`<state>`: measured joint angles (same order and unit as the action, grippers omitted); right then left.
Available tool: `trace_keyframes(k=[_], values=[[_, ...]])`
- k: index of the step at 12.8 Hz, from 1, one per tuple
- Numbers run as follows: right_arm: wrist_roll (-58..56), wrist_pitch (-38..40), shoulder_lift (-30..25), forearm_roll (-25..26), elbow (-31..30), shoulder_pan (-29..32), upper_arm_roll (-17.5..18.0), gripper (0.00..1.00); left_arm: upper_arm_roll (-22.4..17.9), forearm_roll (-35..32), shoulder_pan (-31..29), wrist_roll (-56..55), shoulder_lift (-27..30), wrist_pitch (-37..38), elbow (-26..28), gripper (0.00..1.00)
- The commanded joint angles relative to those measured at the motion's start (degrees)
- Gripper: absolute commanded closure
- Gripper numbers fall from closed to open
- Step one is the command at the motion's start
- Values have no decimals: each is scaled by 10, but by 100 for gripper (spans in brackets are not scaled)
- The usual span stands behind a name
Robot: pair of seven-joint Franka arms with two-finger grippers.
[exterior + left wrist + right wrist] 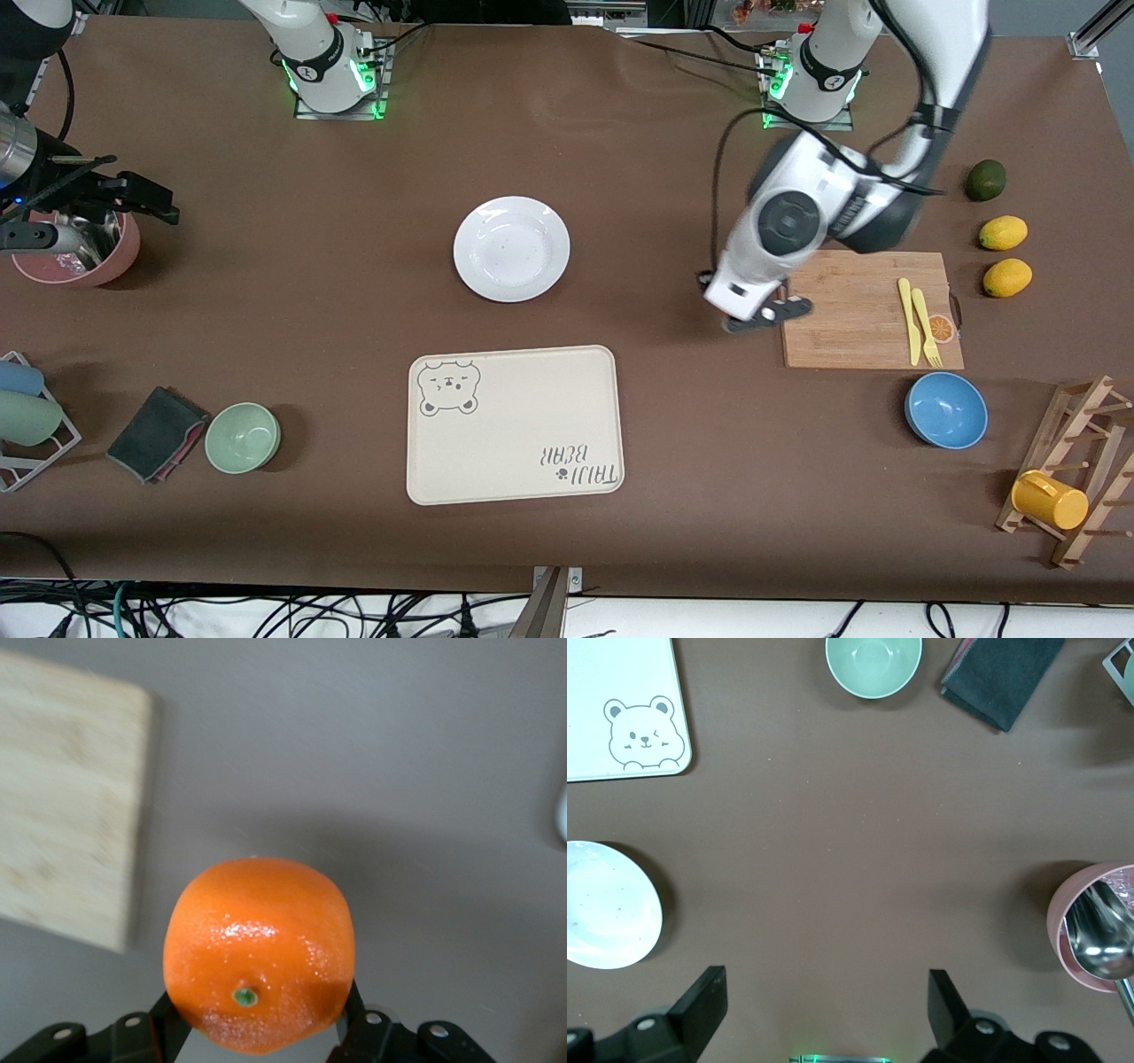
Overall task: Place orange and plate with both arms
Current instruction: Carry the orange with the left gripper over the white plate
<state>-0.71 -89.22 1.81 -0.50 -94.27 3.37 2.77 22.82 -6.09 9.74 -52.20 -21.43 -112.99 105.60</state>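
Note:
Next, I let go of the orange with my left gripper on the middle of the empty white plate (512, 254). The orange now hangs over bare table beside the cutting board.
The orange (259, 948), bright and dimpled with a green stem scar, sits between the black fingers (354, 1023) of my left gripper (261, 1028), which is shut on it. In the front view that gripper (760, 317) hangs over bare table beside the edge of the cutting board (864, 310) that faces the plate, and its hand hides the orange. The white plate (511, 248) lies empty mid-table, farther from the front camera than the bear tray (514, 425). My right gripper (824, 979) waits open and empty, high over the table between the plate (602, 912) and a pink bowl (1099, 930).
A yellow fork and knife (917, 321) lie on the board. A blue bowl (945, 409), two lemons (1004, 255), an avocado (985, 180) and a wooden rack with a yellow mug (1050, 501) stand at the left arm's end. A green bowl (242, 437) and dark cloth (158, 432) lie at the right arm's end.

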Motion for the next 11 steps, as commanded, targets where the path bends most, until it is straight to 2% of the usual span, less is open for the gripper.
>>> trace_keyframes(k=[1,7,11], values=[[-4,4,3,-8,10,1,0,0,7,-7,77,-129,-68,8,-81,100],[-4,4,3,-8,10,1,0,0,7,21,231,-299,-213,-20,-237,100],[-4,4,3,-9,9,1,0,0,5,22,280,-333,-239,-135,-242,100]])
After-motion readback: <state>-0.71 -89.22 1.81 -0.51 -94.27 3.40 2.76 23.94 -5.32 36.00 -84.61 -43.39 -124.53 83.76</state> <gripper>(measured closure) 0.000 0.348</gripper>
